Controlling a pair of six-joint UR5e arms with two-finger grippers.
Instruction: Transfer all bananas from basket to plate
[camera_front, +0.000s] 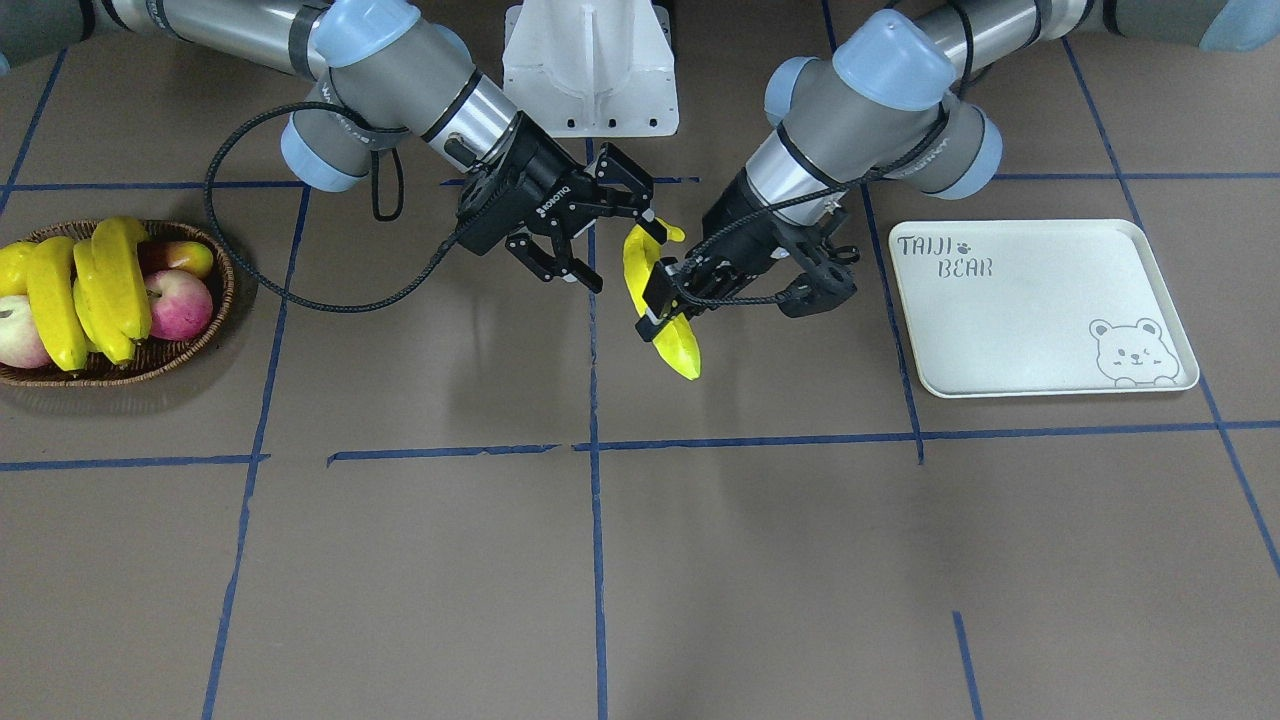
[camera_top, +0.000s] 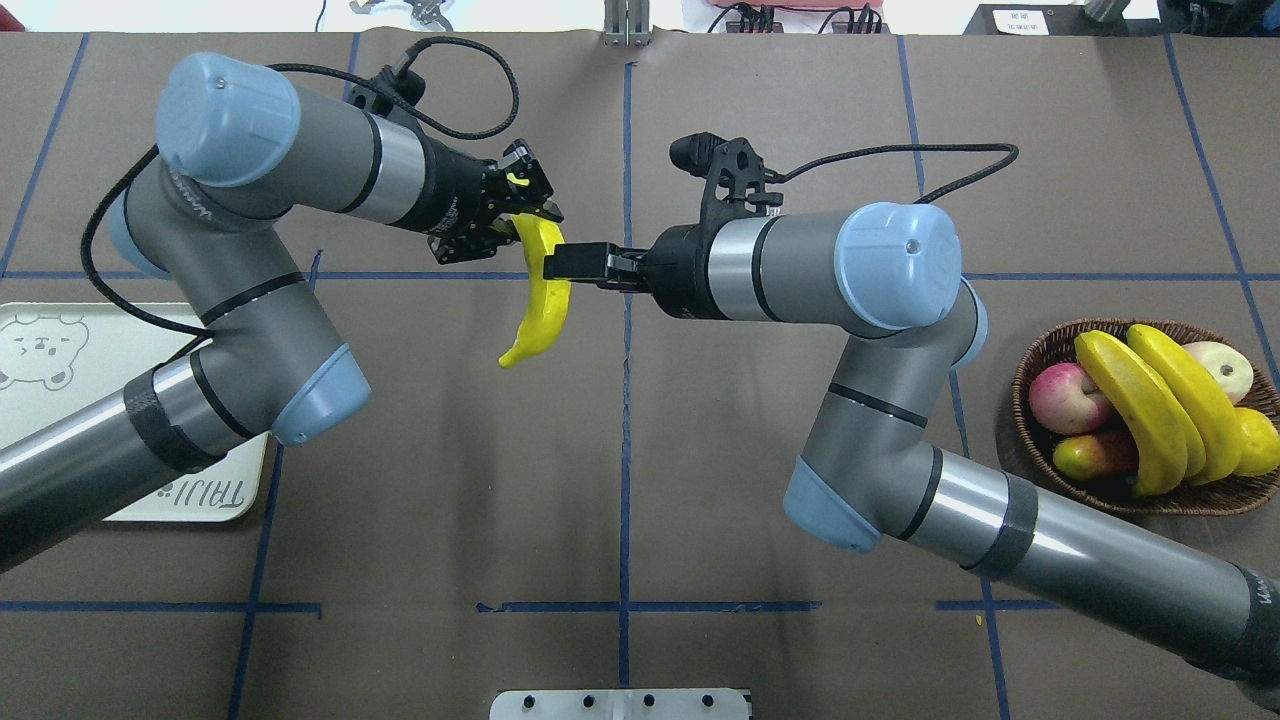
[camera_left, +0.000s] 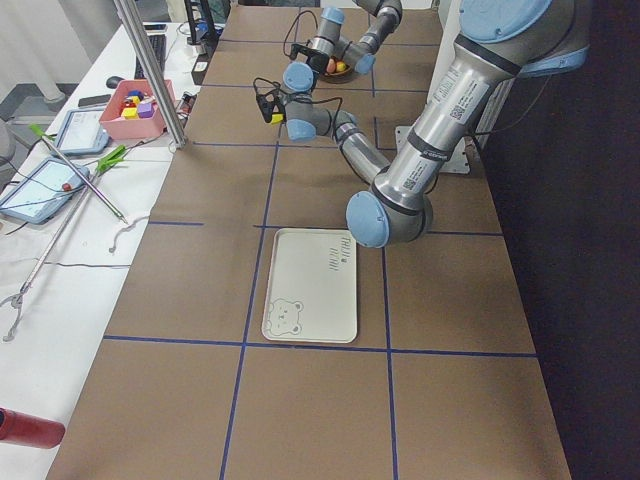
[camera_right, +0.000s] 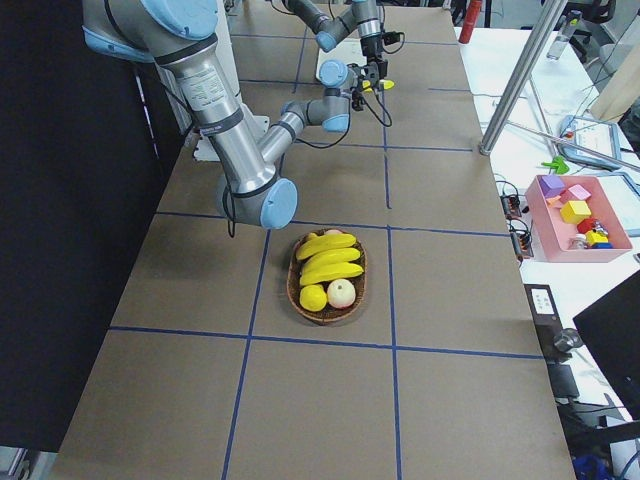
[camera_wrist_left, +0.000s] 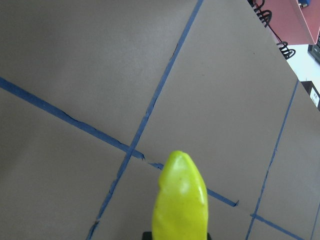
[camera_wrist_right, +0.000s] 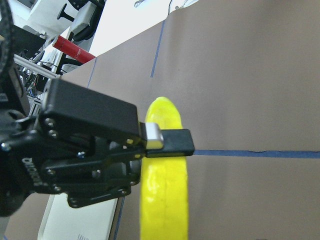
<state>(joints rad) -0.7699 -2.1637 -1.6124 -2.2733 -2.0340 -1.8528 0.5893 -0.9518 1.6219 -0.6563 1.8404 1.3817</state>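
My left gripper has the yellow banana, now in the air over the table's middle. It will let go of the banana across the bear drawing on the off-white plate (camera_front: 1137, 317).
One yellow banana (camera_front: 668, 330) hangs in the air over the table's middle. My left gripper (camera_front: 665, 295) is shut on it; the right wrist view shows one of its fingers (camera_wrist_right: 170, 142) across the banana (camera_wrist_right: 165, 200). My right gripper (camera_front: 622, 250) is open, jaws spread beside the banana's upper end, not gripping it. Three more bananas (camera_top: 1150, 405) lie across the dark wicker basket (camera_top: 1030, 370) on my right. The off-white plate (camera_front: 1040, 310) on my left is bare; my left arm partly hides it in the overhead view (camera_top: 40, 400).
The basket also holds reddish apples (camera_front: 180, 305), a mango-like fruit (camera_top: 1090, 455) and a plump yellow fruit (camera_top: 1260, 440). The white robot base (camera_front: 590, 70) stands between the arms. Blue tape lines cross the brown table. A side bench with tools (camera_left: 70, 170) lies beyond the far edge.
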